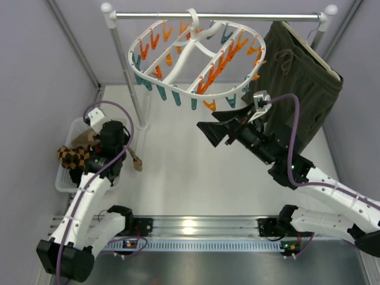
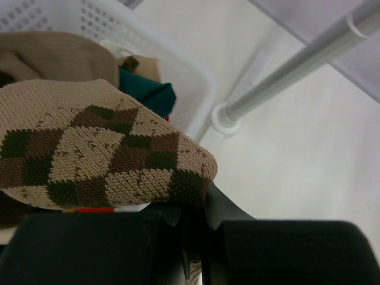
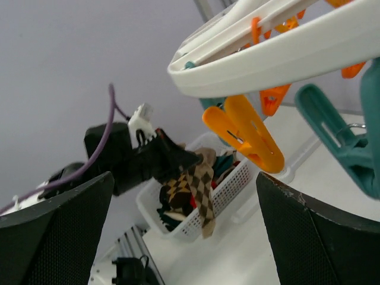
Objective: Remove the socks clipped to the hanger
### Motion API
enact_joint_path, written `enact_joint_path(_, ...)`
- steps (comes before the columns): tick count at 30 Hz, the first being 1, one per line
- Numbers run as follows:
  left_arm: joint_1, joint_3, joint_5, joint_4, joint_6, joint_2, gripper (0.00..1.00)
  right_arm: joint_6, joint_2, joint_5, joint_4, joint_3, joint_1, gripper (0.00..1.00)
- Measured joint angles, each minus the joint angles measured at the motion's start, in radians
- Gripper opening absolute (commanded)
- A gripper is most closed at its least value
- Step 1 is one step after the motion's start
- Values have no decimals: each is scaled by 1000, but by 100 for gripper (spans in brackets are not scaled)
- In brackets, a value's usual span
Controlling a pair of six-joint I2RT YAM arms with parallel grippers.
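My left gripper will let go of the brown-tan argyle sock on the plain tan sock inside the white basket (image 1: 84, 139) (image 2: 65, 56).
The round white hanger (image 1: 178, 59) hangs from the rail with its orange and teal clips showing no socks. My left gripper (image 1: 126, 152) is over the white basket's right edge, shut on a brown-tan argyle sock (image 1: 136, 160) that dangles outside the rim. From the left wrist, that sock (image 2: 101, 154) drapes over the shut jaws (image 2: 193, 222). More socks (image 1: 72, 155) lie in the basket. My right gripper (image 1: 215, 134) stands wide open just under the hanger's near rim, below an orange clip (image 3: 246, 133), nothing between its fingers (image 3: 59, 237).
The white basket (image 1: 64, 185) sits at the table's left edge. Dark olive-green shorts (image 1: 297, 83) hang at the right of the steel rail (image 1: 237, 16). The rail's left upright (image 1: 132, 89) stands on the table beside the basket. A teal clip (image 3: 338, 130) hangs near my right fingers.
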State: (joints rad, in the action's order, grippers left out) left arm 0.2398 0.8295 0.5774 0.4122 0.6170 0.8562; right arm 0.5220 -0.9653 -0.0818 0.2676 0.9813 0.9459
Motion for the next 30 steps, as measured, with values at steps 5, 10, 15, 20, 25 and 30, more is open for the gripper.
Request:
enact_joint_path(5,-169,127,-65,70,-68,101,0,-56,131,122,-153,-19,0,99)
enact_joint_path(10,-222,329,-46,108,-215,190,0,-114,291,181,-256,-108,0,99)
enact_joint_path(15,-224,451,98,112,-418,233,0,-156,401,185,-339,-167,0,99)
enact_joint_path(20,-250,465,248,116,-546,254,0,-190,451,183,-384,-172,0,99)
enact_joint_path(25,-330,462,325,114,-587,331,0,-210,492,178,-405,-188,0,100)
enact_joint_path(30,-359,433,348,111,-586,507,8,-213,521,180,-406,-243,0,99)
